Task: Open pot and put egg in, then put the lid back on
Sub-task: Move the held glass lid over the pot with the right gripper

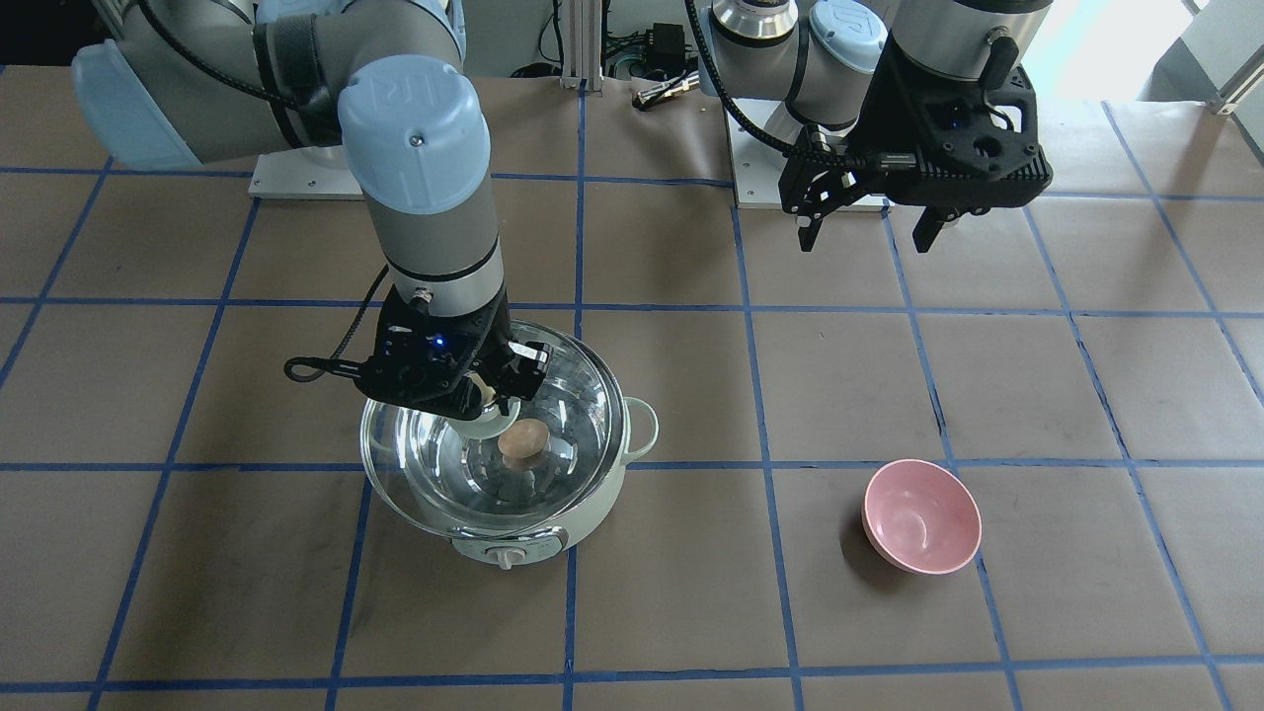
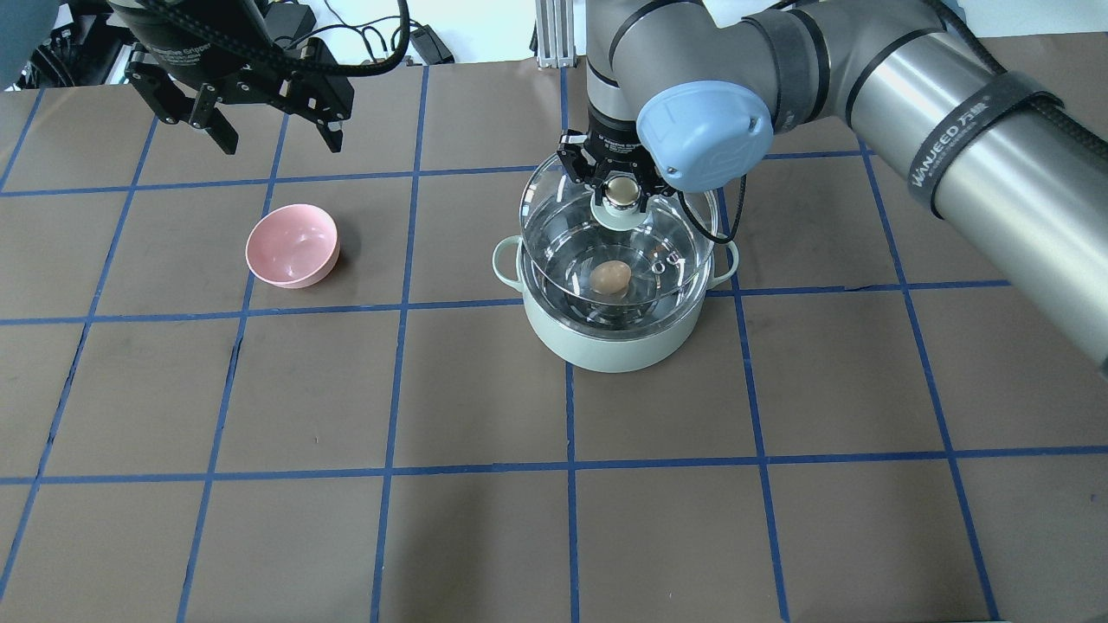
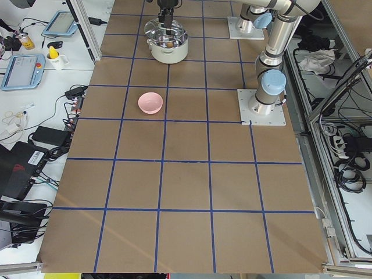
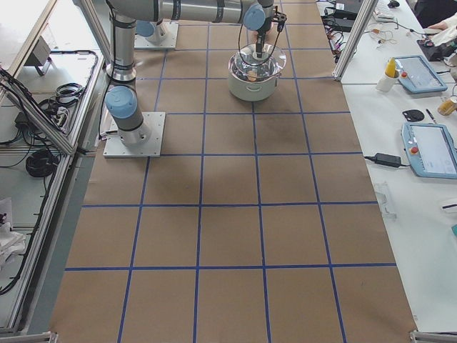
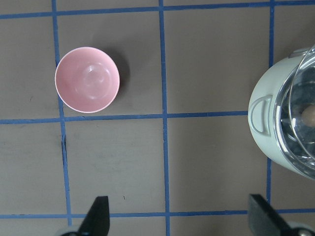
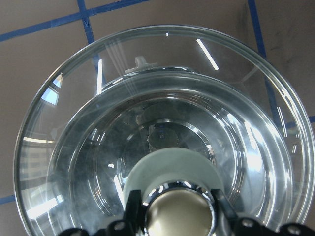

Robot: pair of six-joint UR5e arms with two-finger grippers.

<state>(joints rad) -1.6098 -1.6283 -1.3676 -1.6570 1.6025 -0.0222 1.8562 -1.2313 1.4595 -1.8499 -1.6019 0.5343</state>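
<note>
The glass lid will be let go by my right gripper squarely over the mint-green pot's opening [image 1: 512, 423] [image 6: 170, 173], with the lid's edge on the pot's rim. The lid is now held just above the pot.
The mint-green pot [image 2: 606, 346] stands on the table, its knob toward the operators' side [image 1: 510, 558]. The tan egg [image 2: 610, 276] lies on its steel bottom and also shows in the front-facing view [image 1: 522, 442]. My right gripper [image 2: 621, 192] is shut on the beige knob [image 6: 179, 212] of the glass lid [image 2: 554, 208]. It holds the lid just above the pot, shifted a little toward the operators' side. My left gripper [image 2: 279, 138] is open and empty, high over the table's back left.
An empty pink bowl [image 2: 292, 246] stands left of the pot, about one grid square away; it also shows in the left wrist view [image 5: 87, 79]. The table is brown paper with blue tape lines.
</note>
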